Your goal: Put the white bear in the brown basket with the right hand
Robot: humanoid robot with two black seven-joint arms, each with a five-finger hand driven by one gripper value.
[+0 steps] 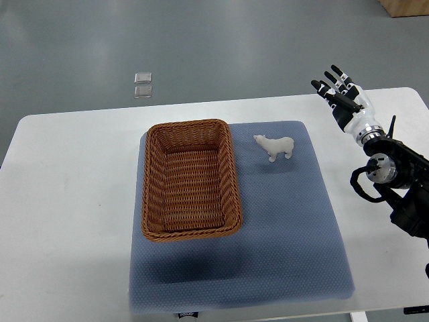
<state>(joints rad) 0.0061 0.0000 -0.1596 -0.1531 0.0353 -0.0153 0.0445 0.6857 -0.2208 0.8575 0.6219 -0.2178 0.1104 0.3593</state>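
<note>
My right gripper should close on the rear half (285, 145) of the white bear, behind the bear's head and farther away from the brown basket.
A small white bear (275, 146) stands upright on the blue-grey mat (281, 228), just right of the brown woven basket (232, 176). The basket is rectangular and holds nothing. My right hand (340, 91) is raised at the table's far right, fingers spread, holding nothing. It is well to the right of the bear and a little further back, apart from it. Its arm (395, 174) comes in from the right edge. The left arm does not show.
The white table (67, 201) carries the mat and basket. Its far edge runs just behind the basket. Two small clear square objects (143, 84) lie on the grey floor beyond the table. A brown box corner (405, 7) shows at top right.
</note>
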